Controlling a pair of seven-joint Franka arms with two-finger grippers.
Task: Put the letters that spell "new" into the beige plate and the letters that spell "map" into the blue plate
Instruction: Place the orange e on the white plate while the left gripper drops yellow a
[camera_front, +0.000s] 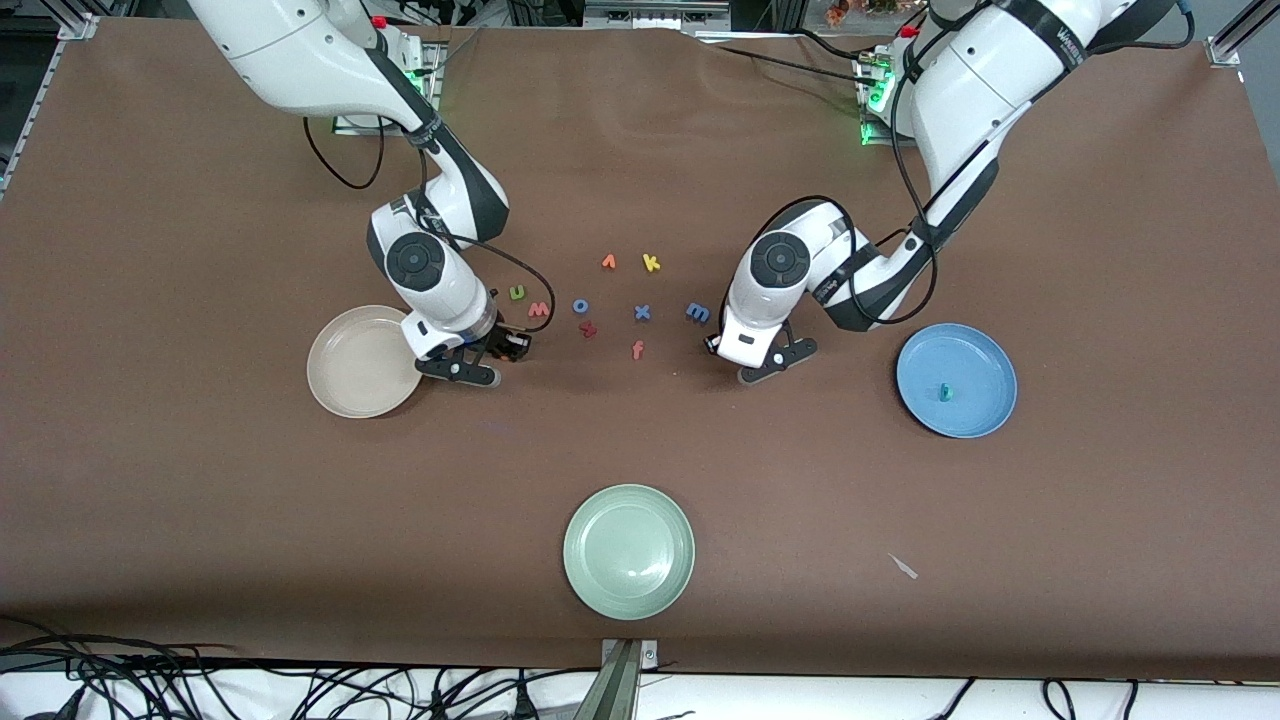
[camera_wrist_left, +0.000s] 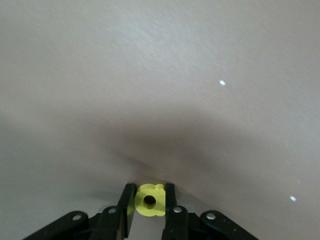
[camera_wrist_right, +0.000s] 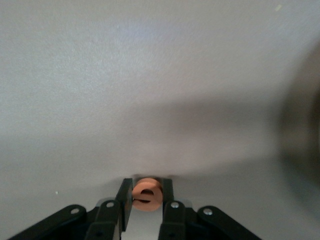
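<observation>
My left gripper is holding the yellow a. It will let go of it in the blue plate (camera_front: 929, 384), beside the teal p.
My left gripper (camera_wrist_left: 149, 192) is shut on the yellow a (camera_wrist_left: 150, 201), low at the table beside the blue m (camera_front: 697, 312); in the front view this gripper (camera_front: 713, 345) hides the letter. My right gripper (camera_wrist_right: 146, 187) is shut on the orange e (camera_wrist_right: 146, 196), low beside the beige plate (camera_front: 350, 365), which holds nothing. The green n (camera_front: 517, 292) and pinkish-red w (camera_front: 539, 309) lie close to the right gripper (camera_front: 514, 347). The teal p (camera_front: 944, 391) lies in the blue plate (camera_front: 975, 360).
Loose letters lie between the two grippers: a blue o (camera_front: 581, 305), a dark red letter (camera_front: 588, 328), a blue x (camera_front: 642, 312), an orange f (camera_front: 637, 349), an orange arrow-like letter (camera_front: 609, 262) and a yellow k (camera_front: 651, 263). A pale green plate (camera_front: 628, 550) sits near the front edge.
</observation>
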